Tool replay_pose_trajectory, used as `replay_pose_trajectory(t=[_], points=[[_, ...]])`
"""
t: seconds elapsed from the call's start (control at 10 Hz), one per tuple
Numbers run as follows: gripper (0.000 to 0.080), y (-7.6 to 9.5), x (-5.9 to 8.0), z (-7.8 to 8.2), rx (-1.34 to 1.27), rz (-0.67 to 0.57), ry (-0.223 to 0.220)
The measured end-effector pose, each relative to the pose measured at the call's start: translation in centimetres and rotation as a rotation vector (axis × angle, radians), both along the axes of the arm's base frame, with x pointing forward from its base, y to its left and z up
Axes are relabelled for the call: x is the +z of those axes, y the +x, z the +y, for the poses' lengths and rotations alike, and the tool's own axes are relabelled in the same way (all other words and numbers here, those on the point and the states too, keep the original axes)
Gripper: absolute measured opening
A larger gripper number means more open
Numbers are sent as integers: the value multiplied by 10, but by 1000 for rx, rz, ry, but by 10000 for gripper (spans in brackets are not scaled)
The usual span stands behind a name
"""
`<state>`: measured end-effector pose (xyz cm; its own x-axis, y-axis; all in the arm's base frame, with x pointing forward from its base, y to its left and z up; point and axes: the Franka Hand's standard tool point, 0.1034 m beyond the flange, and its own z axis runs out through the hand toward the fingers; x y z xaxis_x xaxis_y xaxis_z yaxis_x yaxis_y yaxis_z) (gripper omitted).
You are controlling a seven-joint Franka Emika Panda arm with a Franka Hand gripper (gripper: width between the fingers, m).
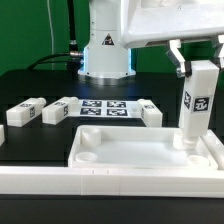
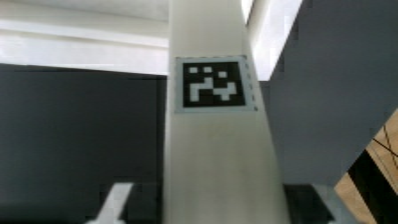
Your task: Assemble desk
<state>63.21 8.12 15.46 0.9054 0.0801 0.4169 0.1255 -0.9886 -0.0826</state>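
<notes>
Next, my gripper releases the white leg on the tabletop's front corner (image 1: 207, 156) just below, near the border rail.
The white tabletop (image 1: 82, 140) lies tray-side up at the front of the table. My gripper (image 1: 197, 70) is shut on a white square leg (image 1: 196, 110), held upright with its lower end at the tabletop's corner on the exterior view's right; I cannot tell whether it is seated in the socket. In the wrist view the leg (image 2: 214, 130) fills the middle, tag facing the camera, with my fingers (image 2: 116, 200) on either side of it. Three more legs lie behind the tabletop: two on the exterior view's left (image 1: 25, 114) (image 1: 57, 110) and one further right (image 1: 150, 112).
The marker board (image 1: 105, 107) lies flat between the loose legs. The robot base (image 1: 105, 55) stands behind it. A long white border rail (image 1: 100, 186) runs along the front edge, with the tabletop against it.
</notes>
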Motion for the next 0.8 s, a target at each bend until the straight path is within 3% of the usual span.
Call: replay_pose_trajectory(t=[0.4, 0.8], points=[[291, 15, -3, 7, 19, -7, 0], [291, 14, -6, 9, 13, -3, 4]])
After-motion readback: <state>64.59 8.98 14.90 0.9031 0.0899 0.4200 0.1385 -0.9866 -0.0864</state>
